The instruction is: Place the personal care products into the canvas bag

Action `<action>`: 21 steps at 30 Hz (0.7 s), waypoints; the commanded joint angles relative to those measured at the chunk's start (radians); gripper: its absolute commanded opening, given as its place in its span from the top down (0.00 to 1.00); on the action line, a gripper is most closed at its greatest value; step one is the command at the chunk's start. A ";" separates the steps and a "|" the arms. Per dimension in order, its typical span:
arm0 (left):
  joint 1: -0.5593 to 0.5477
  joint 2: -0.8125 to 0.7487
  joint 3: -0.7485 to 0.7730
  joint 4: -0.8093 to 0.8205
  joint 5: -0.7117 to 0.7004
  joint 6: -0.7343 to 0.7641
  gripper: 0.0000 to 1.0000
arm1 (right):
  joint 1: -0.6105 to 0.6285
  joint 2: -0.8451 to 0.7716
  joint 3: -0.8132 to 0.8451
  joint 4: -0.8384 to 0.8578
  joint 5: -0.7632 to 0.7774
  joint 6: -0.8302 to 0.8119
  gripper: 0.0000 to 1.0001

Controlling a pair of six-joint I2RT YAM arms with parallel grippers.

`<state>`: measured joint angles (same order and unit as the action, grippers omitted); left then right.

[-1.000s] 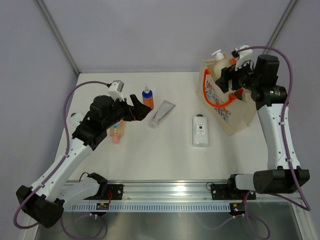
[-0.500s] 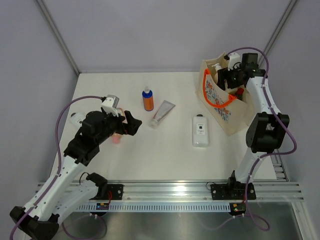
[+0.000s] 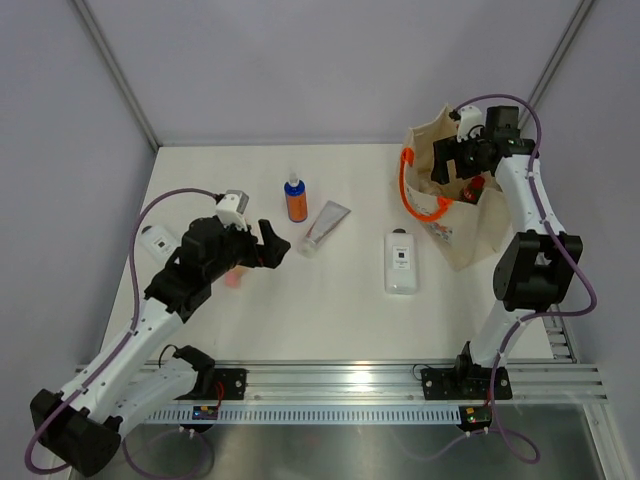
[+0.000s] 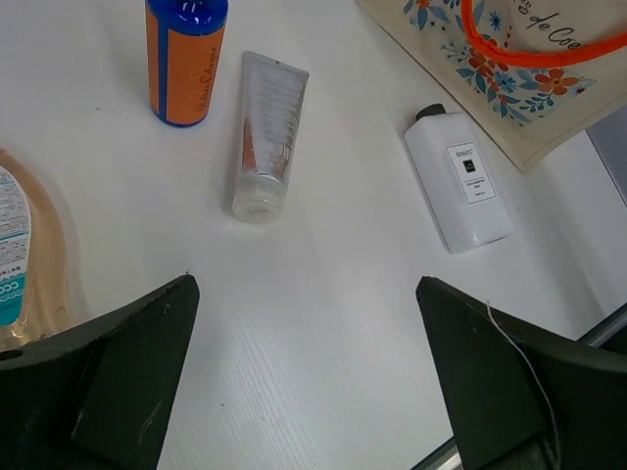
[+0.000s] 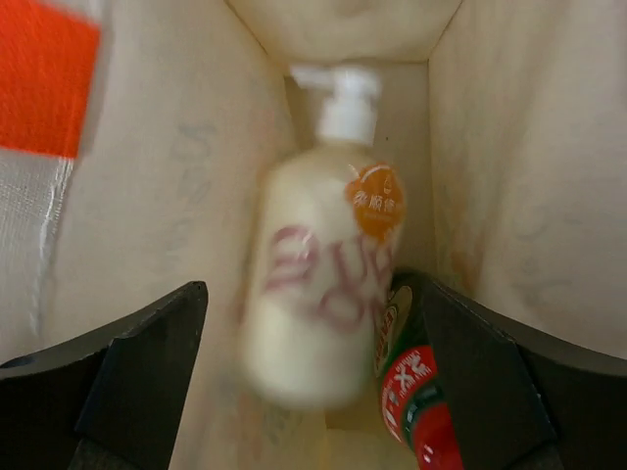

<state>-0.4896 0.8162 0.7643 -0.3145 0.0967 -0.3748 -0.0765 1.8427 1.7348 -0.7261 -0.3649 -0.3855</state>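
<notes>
Next, I move my left gripper over to the orange bottle beside the silver tube and close it on the bottle's blue upper body (image 3: 294, 187) (image 4: 190, 14).
My left gripper (image 3: 268, 246) (image 4: 309, 362) is open and empty, hovering above the table. Beyond it lie the orange bottle with blue cap (image 3: 295, 200) (image 4: 186, 54), the silver tube (image 3: 323, 227) (image 4: 267, 132) and the flat white bottle (image 3: 401, 262) (image 4: 459, 176). The peach tube (image 3: 232, 276) (image 4: 24, 255) lies under the left arm. My right gripper (image 3: 455, 160) (image 5: 312, 294) is open inside the mouth of the canvas bag (image 3: 460, 235) (image 4: 509, 78). The cream bottle (image 5: 323, 284), blurred, is loose in the bag beside the green red-capped bottle (image 5: 416, 397) (image 3: 473, 188).
The bag's orange handle (image 3: 415, 195) hangs over its near side. The bag's cloth walls (image 5: 529, 166) close in on both sides of my right gripper. The metal rail (image 3: 330, 385) runs along the near table edge.
My right gripper lowered the cream bottle into the bag and let it go; the bag's mouth spread wider. My left gripper drew back toward the near left.
</notes>
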 commanded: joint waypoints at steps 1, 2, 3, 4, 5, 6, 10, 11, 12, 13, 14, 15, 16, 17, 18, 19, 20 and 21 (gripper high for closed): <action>0.003 0.059 -0.003 0.101 -0.009 -0.030 0.01 | -0.002 -0.089 0.048 0.018 -0.035 0.014 0.01; 0.003 0.073 0.001 0.101 -0.008 -0.032 0.01 | -0.003 -0.098 0.055 0.013 -0.040 0.016 0.00; 0.005 0.090 0.013 0.107 0.001 -0.032 0.01 | -0.005 -0.102 0.072 -0.002 -0.051 0.019 0.01; 0.005 0.118 0.020 0.106 0.006 -0.030 0.01 | -0.008 -0.106 0.080 -0.010 -0.057 0.023 0.01; 0.003 0.130 0.026 0.106 0.006 -0.029 0.01 | -0.012 -0.118 0.086 -0.013 -0.063 0.026 0.01; 0.005 0.144 0.036 0.106 -0.002 -0.027 0.01 | -0.016 -0.126 0.095 -0.018 -0.077 0.030 0.01; 0.003 0.199 0.058 0.121 -0.037 -0.027 0.01 | -0.020 -0.181 0.104 -0.024 -0.126 0.030 0.00; 0.002 0.224 0.062 0.130 -0.052 -0.030 0.01 | -0.020 -0.212 0.108 -0.033 -0.144 0.011 0.01; 0.000 0.236 0.066 0.155 -0.089 -0.030 0.01 | -0.020 -0.229 0.112 -0.062 -0.213 -0.006 0.01; -0.004 0.251 0.070 0.172 -0.101 -0.027 0.01 | -0.020 -0.249 0.115 -0.085 -0.265 -0.051 0.01; -0.013 0.270 0.073 0.190 -0.136 -0.007 0.01 | -0.020 -0.291 0.117 -0.113 -0.322 -0.082 0.01; -0.021 0.312 0.076 0.246 -0.181 0.010 0.01 | -0.020 -0.313 0.102 -0.159 -0.456 -0.113 0.00; -0.029 0.336 0.075 0.282 -0.202 0.028 0.01 | -0.019 -0.341 0.083 -0.168 -0.520 -0.131 0.01; -0.053 0.360 0.073 0.322 -0.224 0.080 0.01 | -0.017 -0.391 0.054 -0.174 -0.579 -0.157 0.01; -0.064 0.418 0.073 0.422 -0.251 0.117 0.01 | -0.014 -0.417 -0.021 -0.179 -0.688 -0.171 0.00; -0.078 0.452 0.073 0.472 -0.267 0.152 0.01 | 0.001 -0.447 -0.065 -0.164 -0.722 -0.179 0.00; -0.096 0.487 0.081 0.517 -0.278 0.213 0.01 | 0.013 -0.508 -0.117 -0.144 -0.741 -0.182 0.01; -0.099 0.526 0.095 0.575 -0.302 0.237 0.01 | 0.023 -0.537 -0.224 -0.095 -0.768 -0.187 0.00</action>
<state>-0.5587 1.2613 0.8066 -0.0040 -0.0929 -0.2836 -0.0818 1.3907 1.6527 -0.8253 -0.9062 -0.5060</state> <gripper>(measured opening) 0.986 0.993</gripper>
